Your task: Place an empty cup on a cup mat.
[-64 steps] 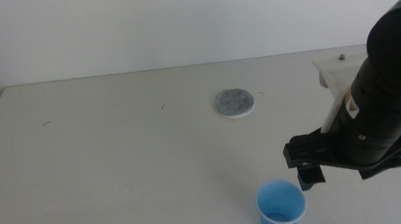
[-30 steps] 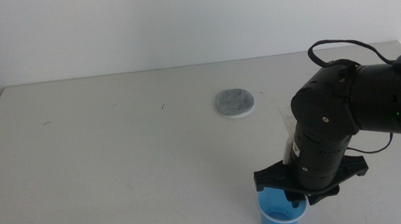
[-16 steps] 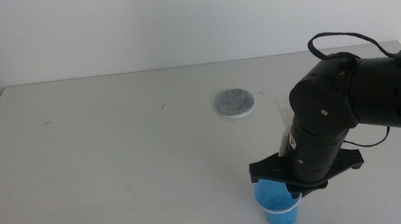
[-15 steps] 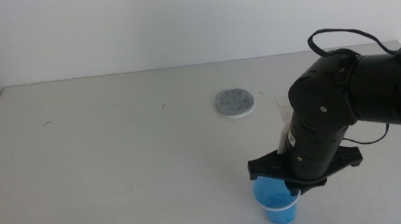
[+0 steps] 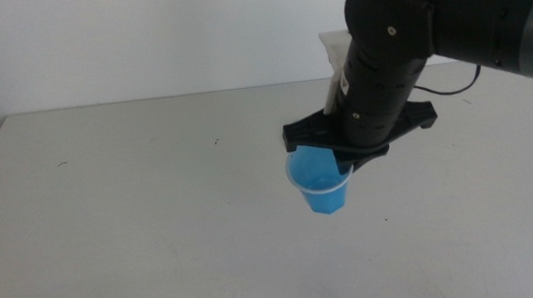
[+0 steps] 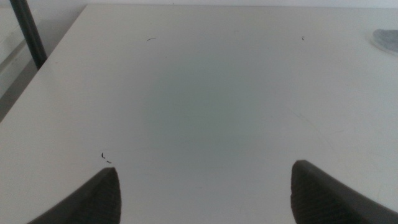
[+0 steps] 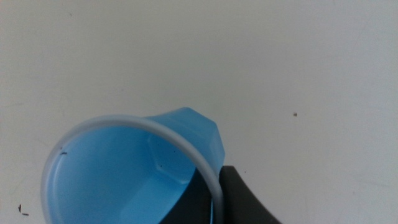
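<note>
The blue cup, now hanging over the middle of the table, will be let go by my right gripper on the cup mat (image 5: 314,144) near the far edge of the table, behind the black arm.
The blue cup (image 5: 322,185) hangs in the air over the middle of the table, with my right gripper (image 5: 332,161) shut on its rim. In the right wrist view the cup (image 7: 124,174) is tilted and empty inside, with one dark finger (image 7: 245,199) against its outer wall; the other finger shows inside the cup. The cup mat is covered by the right arm in the middle view; only its grey edge (image 6: 387,41) shows in the left wrist view. My left gripper (image 6: 204,171) waits open over bare table near the front left.
The white table (image 5: 134,212) carries a few small dark specks. The bulky black right arm (image 5: 432,22) reaches in from the upper right, and a pale wall stands behind the table's far edge.
The right gripper came down on the cup near the front edge, shut on its rim, then lifted it and carried it back and left toward the mat.
</note>
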Controlling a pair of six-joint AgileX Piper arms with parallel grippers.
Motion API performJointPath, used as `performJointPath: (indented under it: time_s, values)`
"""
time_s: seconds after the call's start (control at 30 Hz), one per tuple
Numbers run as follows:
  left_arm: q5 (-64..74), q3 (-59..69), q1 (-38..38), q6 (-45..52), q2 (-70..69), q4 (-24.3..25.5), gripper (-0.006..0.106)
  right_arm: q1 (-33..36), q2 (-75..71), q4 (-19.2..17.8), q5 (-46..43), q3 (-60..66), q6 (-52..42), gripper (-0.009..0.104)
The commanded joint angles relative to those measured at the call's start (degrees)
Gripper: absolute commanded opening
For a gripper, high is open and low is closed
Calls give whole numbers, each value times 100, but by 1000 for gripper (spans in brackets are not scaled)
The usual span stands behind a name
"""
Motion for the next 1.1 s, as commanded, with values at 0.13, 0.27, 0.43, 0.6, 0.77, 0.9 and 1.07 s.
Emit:
performJointPath:
  time_s: [0.13,0.27,0.43,0.6,0.77,0.9,1.07]
  values:
    - [-384,-34,6,-62,-20,2,105,-332,437,-78,495,-1523,-498,-1]
    - [-384,-34,6,-62,-20,2,105,-672,928,254,659,-2261,-837,-1]
    - [-384,-34,6,-62,-20,2,105,-954,1606,427,887,-3145,-1040,-1]
    - [-384,-34,6,-62,-20,2,105,-1226,2360,703,1118,-4254,-1284,-1]
    - [-384,-34,6,-62,-20,2,105,-1461,2919,837,1118,-5026,-1334,0]
    - [-384,-34,6,-62,-20,2,105,-1662,3129,891,1114,-5149,-1334,0]
    - [-384,-34,6,-62,-20,2,105,-1822,3312,891,1007,-5195,-1348,0]
